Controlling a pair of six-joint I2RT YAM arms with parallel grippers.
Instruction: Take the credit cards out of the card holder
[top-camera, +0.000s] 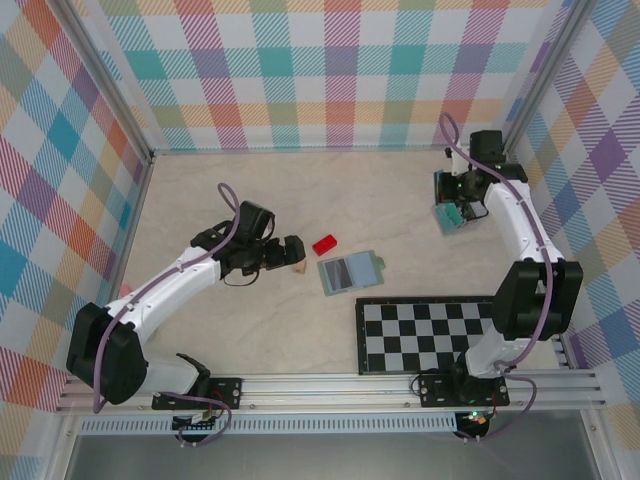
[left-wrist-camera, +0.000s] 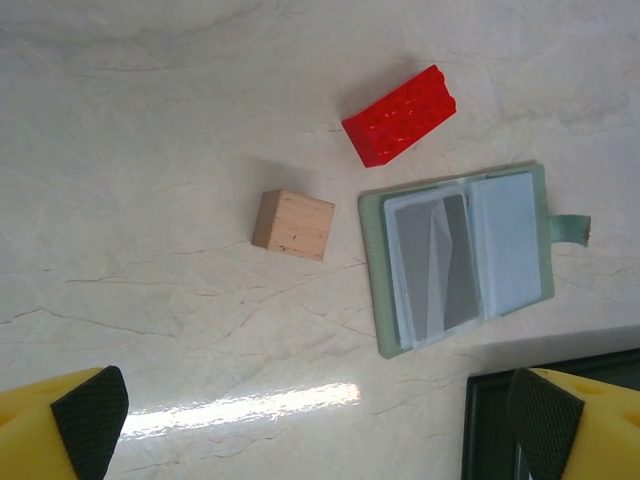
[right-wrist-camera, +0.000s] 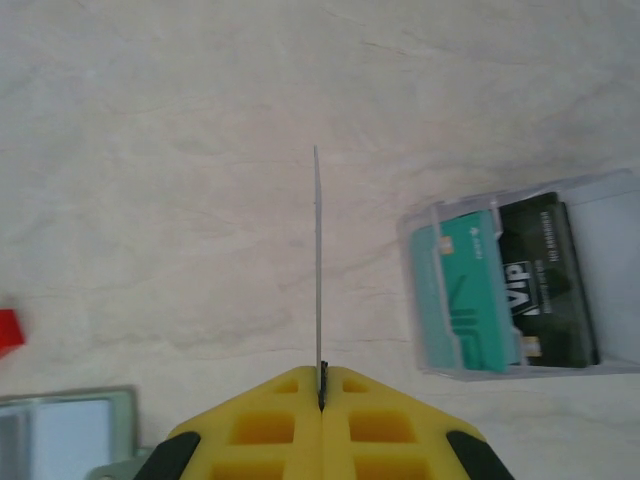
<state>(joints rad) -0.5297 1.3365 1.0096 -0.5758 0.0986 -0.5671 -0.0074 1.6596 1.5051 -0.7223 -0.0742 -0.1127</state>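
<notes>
The robot's right gripper should release the credit card inside the clear box (top-camera: 448, 217) (right-wrist-camera: 440, 295), against the teal card.
The card holder (top-camera: 350, 271) lies open on the table just right of centre, sage-green outside with blue-grey sleeves inside. In the left wrist view the card holder (left-wrist-camera: 460, 260) shows its side tab pointing right. My left gripper (left-wrist-camera: 318, 425) hovers beside it, open wide, with nothing between its fingers (left-wrist-camera: 90, 420). My right gripper (right-wrist-camera: 322, 385) is shut on a thin credit card (right-wrist-camera: 317, 270) seen edge-on, held above the table next to a clear box (right-wrist-camera: 510, 290) that holds a teal card and a black one.
A red block (top-camera: 324, 244) and a small wooden cube (left-wrist-camera: 293, 224) lie left of the card holder. A black-and-white checkerboard (top-camera: 430, 335) lies at the near right. Plaid walls enclose the table on three sides.
</notes>
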